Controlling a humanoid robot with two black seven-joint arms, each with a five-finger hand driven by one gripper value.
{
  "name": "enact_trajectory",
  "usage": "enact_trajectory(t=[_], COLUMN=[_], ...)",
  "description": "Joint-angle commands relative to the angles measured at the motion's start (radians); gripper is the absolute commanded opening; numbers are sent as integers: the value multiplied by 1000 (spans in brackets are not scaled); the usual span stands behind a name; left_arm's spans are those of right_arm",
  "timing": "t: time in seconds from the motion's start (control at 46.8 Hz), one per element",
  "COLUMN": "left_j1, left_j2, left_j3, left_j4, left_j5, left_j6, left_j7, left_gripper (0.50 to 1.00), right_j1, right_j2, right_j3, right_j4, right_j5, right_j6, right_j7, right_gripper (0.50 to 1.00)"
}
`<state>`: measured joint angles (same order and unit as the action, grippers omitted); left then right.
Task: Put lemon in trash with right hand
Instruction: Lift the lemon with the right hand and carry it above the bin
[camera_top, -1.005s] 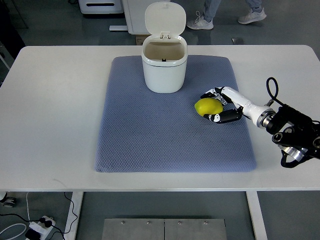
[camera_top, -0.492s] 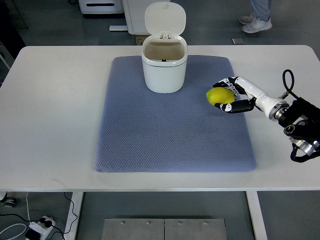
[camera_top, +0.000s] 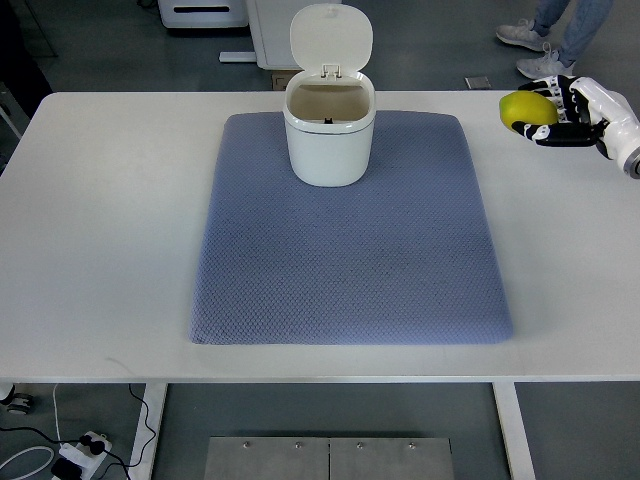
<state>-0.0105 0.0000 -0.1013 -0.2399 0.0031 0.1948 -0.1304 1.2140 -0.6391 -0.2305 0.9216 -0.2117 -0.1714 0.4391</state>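
Note:
My right gripper is to let go of the yellow lemon above the opening of the white trash bin (camera_top: 329, 103).
My right hand (camera_top: 550, 112) is raised at the far right of the top view, near the table's back edge, with its fingers shut on the yellow lemon (camera_top: 526, 108). The white trash bin (camera_top: 329, 128) stands with its lid flipped open at the back of the blue-grey mat (camera_top: 350, 240). Its inside looks empty. The lemon is well to the right of the bin, apart from it. My left arm does not show.
The mat lies on a white table (camera_top: 100, 200). A person's legs and shoes (camera_top: 545, 45) show on the floor beyond the table's back right. White equipment (camera_top: 200, 12) stands on the floor behind the bin.
My right hand lifted the lemon off the mat and carried it up and to the right, away from the bin. The person behind the table walked to the right.

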Motion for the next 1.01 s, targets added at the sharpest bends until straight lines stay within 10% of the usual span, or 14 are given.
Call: enact_trajectory(t=[0.0,0.984], left_j1=[0,0], left_j2=[0,0], left_j3=[0,0], left_j4=[1,1], left_j5=[0,0], left_j6=[0,0], left_j7=[0,0], left_gripper=[1000,1000], right_j1=[13,185], right_j2=[-1,318], right_j3=[2,31], right_j4=[-20,-1], right_j5=[3,34], right_j6=[15,6], right_j7=[-2,-99], right_gripper=[500,520])
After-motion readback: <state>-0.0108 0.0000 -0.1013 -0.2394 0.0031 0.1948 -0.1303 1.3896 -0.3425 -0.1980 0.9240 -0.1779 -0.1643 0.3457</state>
